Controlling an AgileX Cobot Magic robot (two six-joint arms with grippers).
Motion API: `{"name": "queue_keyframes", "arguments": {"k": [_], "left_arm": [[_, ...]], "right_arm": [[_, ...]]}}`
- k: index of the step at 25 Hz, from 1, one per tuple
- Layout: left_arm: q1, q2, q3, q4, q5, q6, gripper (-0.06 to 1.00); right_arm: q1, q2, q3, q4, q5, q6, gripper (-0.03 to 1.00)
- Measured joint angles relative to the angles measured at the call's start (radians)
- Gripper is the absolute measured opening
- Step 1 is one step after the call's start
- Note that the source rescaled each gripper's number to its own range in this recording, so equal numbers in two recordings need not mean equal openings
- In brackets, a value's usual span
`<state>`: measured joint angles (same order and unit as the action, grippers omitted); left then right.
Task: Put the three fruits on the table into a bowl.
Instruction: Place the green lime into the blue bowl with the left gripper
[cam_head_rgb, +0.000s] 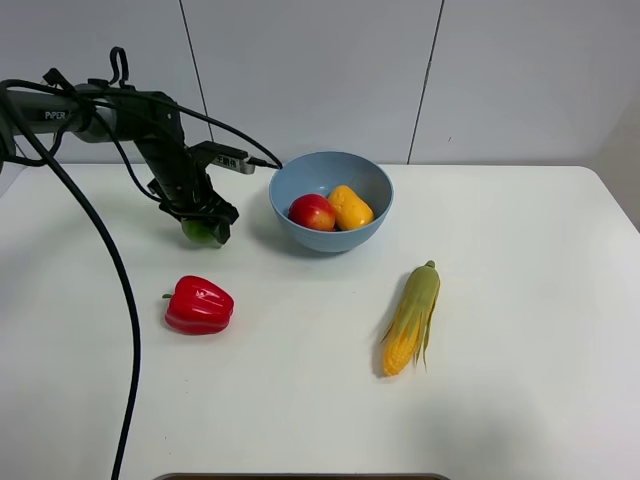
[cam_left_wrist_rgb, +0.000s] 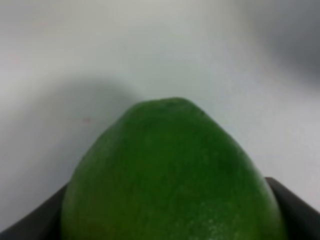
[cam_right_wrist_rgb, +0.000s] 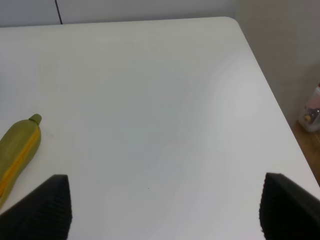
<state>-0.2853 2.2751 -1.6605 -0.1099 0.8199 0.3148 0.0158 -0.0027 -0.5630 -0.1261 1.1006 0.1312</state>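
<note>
My left gripper is going to let go of the green lime in the light-blue bowl (cam_head_rgb: 320, 185), setting it behind the round red fruit.
A light-blue bowl (cam_head_rgb: 372, 185) stands at the back middle of the white table (cam_head_rgb: 520, 300). Inside it lie the round red fruit (cam_head_rgb: 312, 212) and the yellow-orange oblong fruit (cam_head_rgb: 351, 207). Left of the bowl, my left gripper (cam_head_rgb: 203, 226) is shut on the green lime (cam_head_rgb: 195, 233), low over the tabletop. The lime (cam_left_wrist_rgb: 170, 170) fills the left wrist view, with a dark finger (cam_left_wrist_rgb: 30, 225) at each side. My right gripper (cam_right_wrist_rgb: 167, 212) is open over bare table, nothing between its fingers, and it is outside the exterior view.
A red bell pepper (cam_head_rgb: 199, 305) lies in front of the left gripper. A corn cob (cam_head_rgb: 412, 318) in green husk lies right of centre, and the corn cob (cam_right_wrist_rgb: 17, 150) also shows beside the right gripper. The left arm's black cable (cam_head_rgb: 125, 330) crosses the table's left side.
</note>
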Motion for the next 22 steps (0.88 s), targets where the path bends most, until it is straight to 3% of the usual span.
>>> {"name": "queue_keyframes", "arguments": {"k": [14, 22], "left_arm": [[-0.001, -0.19, 0.0, -0.043, 0.016, -0.06, 0.0], [-0.065, -0.237, 0.0, -0.138, -0.107, -0.068, 0.0]], "right_arm": [[0.0, 0.0, 0.0, 0.0, 0.0, 0.0, 0.49], [0.0, 0.0, 0.0, 0.0, 0.0, 0.0, 0.49]]}}
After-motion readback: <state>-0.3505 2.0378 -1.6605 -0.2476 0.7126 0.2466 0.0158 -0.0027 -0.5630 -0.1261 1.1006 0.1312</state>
